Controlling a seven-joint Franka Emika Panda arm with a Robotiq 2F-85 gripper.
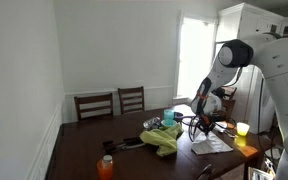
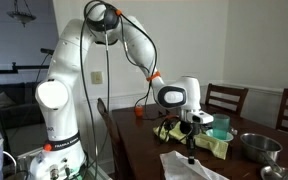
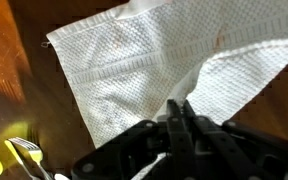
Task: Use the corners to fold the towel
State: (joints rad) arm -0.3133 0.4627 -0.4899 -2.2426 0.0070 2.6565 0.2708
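Observation:
I should use my gripper to release the lifted corner just a little way inside the white towel's flat corner with the loose thread [image 1: 224, 147] [image 3: 86, 64].
A white waffle-weave towel [image 3: 134, 70] lies on the dark wooden table [image 3: 4, 70]; in the wrist view it fills most of the picture, with one corner lifted and doubled back over the rest. My gripper [image 3: 177, 108] is shut on that lifted corner, pinching the cloth between the fingertips. In both exterior views the towel [image 1: 212, 145] [image 2: 189, 166] lies near the table's edge, with the gripper [image 1: 206, 127] [image 2: 192, 146] just above it.
A yellow-green cloth [image 1: 164, 140] [image 2: 212, 143] lies in a heap mid-table. An orange bottle [image 1: 106, 166], a metal bowl [image 2: 256, 146], a teal bowl [image 2: 230, 137], a yellow cup [image 1: 242, 129] and wooden chairs [image 1: 112, 103] surround it. Silver cutlery [image 3: 19, 155] lies beside the towel.

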